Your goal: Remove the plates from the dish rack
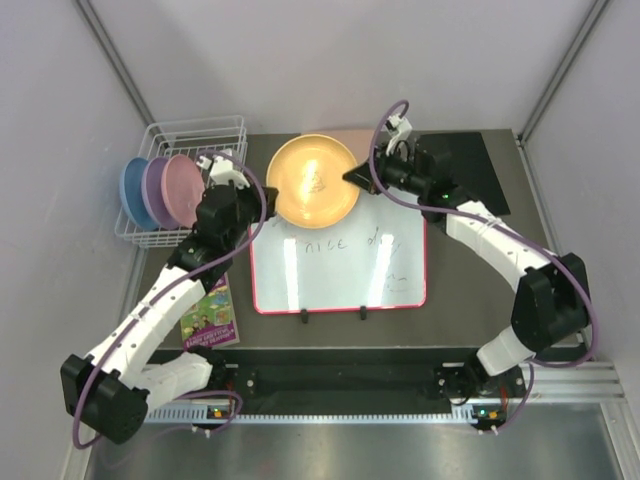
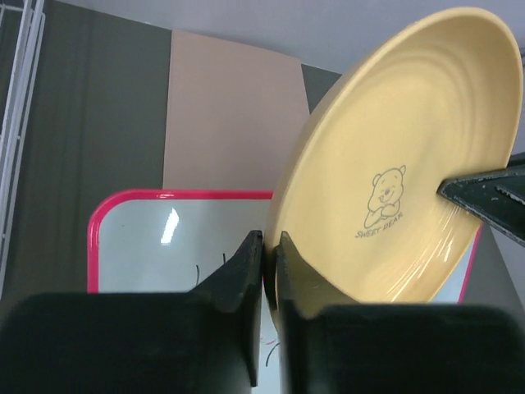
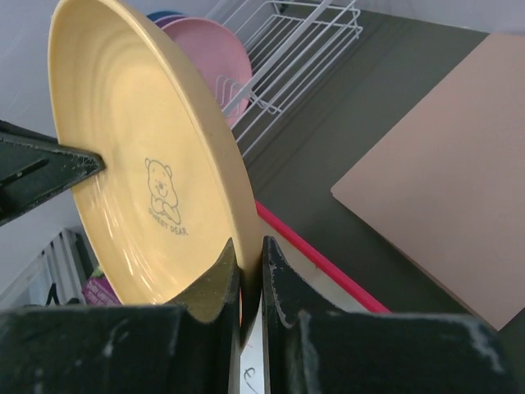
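Observation:
My right gripper has the orange-yellow plate. It will let go of the plate on the bare table (image 1: pixel 491 261) just in front of the black mat.
The orange-yellow plate (image 1: pixel 313 180) with a bear print is held in the air above the top of the whiteboard, gripped from both sides. My left gripper (image 1: pixel 268 188) is shut on its left rim, as the left wrist view (image 2: pixel 269 246) shows on the plate (image 2: pixel 410 164). My right gripper (image 1: pixel 352 177) is shut on its right rim, as the right wrist view (image 3: pixel 250 250) shows on the plate (image 3: pixel 139 164). The white wire dish rack (image 1: pixel 195 130) stands at the far left. It holds a blue plate (image 1: pixel 133 190), a lilac plate (image 1: pixel 157 190) and a pink plate (image 1: pixel 185 188) on edge.
A red-framed whiteboard (image 1: pixel 340 265) lies flat in the middle. A tan mat (image 3: pixel 443 189) and a black mat (image 1: pixel 475 165) lie behind and to its right. A picture book (image 1: pixel 210 315) lies at the near left. Grey walls close in on three sides.

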